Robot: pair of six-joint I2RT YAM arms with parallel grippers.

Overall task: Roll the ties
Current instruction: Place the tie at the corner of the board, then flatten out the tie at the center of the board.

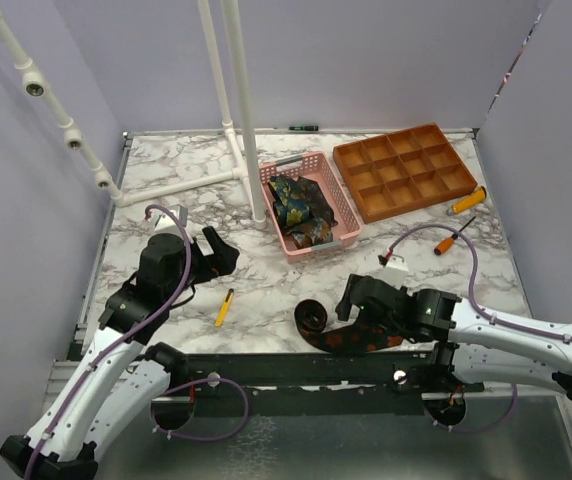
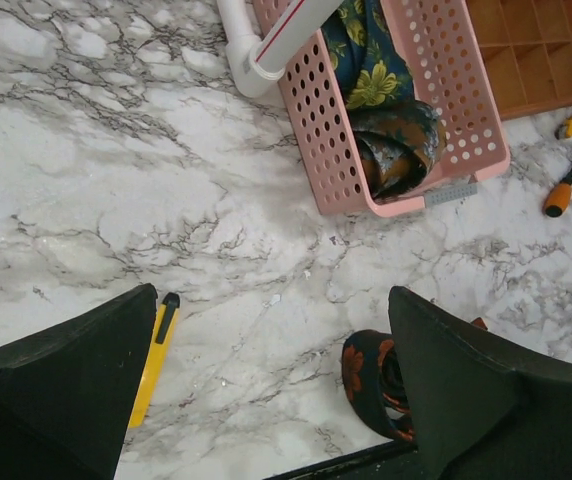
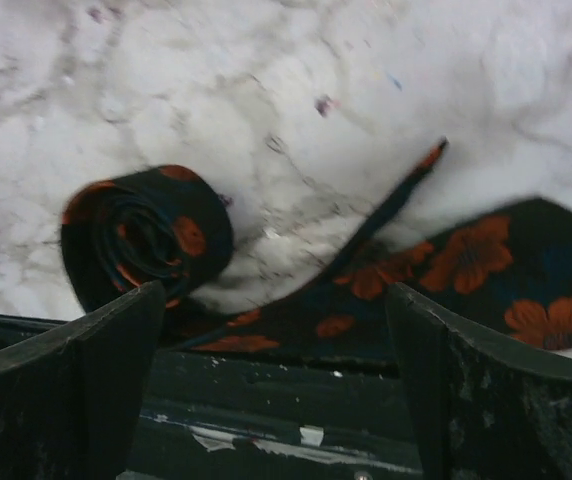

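Next, my right gripper grabs the dark tie by its flat part (image 1: 365, 337) (image 3: 371, 277), where its narrow end branches off its wide loose end.
A dark tie with orange flowers (image 1: 313, 318) lies near the table's front edge. Its left end is wound into a loose roll (image 3: 146, 235) and the rest (image 3: 466, 270) trails flat to the right. My right gripper (image 1: 351, 300) hovers just right of the roll, jaws open (image 3: 276, 300), with the flat part of the tie below them and nothing held. More patterned ties (image 1: 296, 205) lie bundled in the pink basket (image 1: 338, 205). My left gripper (image 1: 216, 250) is open over bare marble (image 2: 271, 295), left of the roll (image 2: 371, 385) and apart from it.
A yellow utility knife (image 1: 224, 307) lies between the arms. An orange compartment tray (image 1: 403, 170) stands at the back right, with an orange-handled screwdriver and a thicker yellow tool in front of it. White pipe posts (image 1: 241, 120) rise beside the basket. A dark rail (image 1: 296, 368) runs along the front edge.
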